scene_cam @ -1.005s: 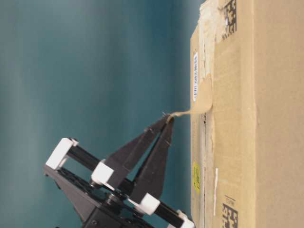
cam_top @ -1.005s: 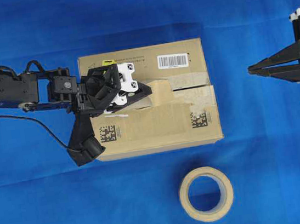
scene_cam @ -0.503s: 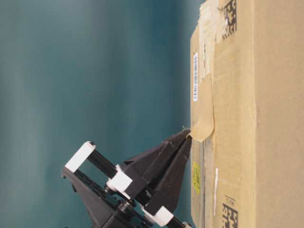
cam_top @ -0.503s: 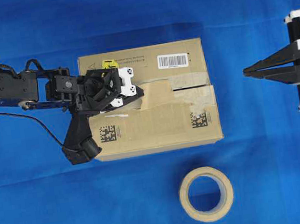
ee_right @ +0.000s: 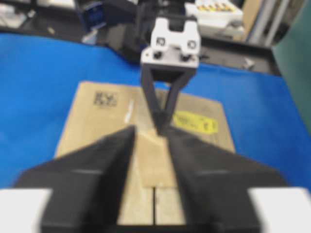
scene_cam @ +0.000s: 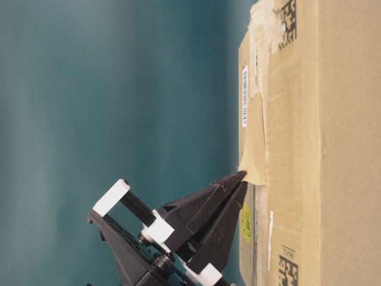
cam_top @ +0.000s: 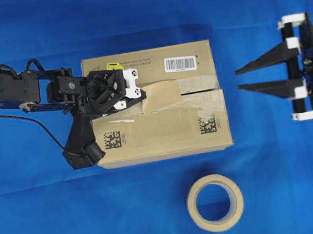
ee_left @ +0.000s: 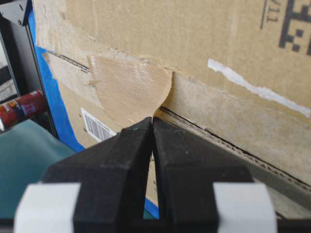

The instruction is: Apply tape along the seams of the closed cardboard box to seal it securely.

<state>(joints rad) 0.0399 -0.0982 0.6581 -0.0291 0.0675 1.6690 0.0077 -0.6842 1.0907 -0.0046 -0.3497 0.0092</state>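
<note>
Next, I close my right gripper on the far edge of the tan tape (cam_top: 152, 87) (ee_right: 163, 145), close to the corner that my left gripper holds.
The cardboard box (cam_top: 164, 130) lies on the blue cloth. The tape (cam_top: 164, 96), a tan piece, lies almost flat over the middle of the seam (cam_top: 199, 92). My left gripper (cam_top: 143, 100) is shut on the tape's left corner, low against the box top. This shows in the left wrist view (ee_left: 152, 120) and the table-level view (scene_cam: 243, 177). My right gripper (cam_top: 238, 79) is open and empty, just right of the box and level with the seam. In the right wrist view the tape (ee_right: 155, 162) lies ahead between its fingers.
A beige tape roll (cam_top: 215, 203) lies flat on the blue cloth (cam_top: 280, 181) in front of the box. The left arm's body and cable (cam_top: 43, 132) stretch over the cloth left of the box.
My left gripper has drawn the tape left and down, so it went from lifted to nearly flat on the box. My right gripper has opened and moved left toward the box.
</note>
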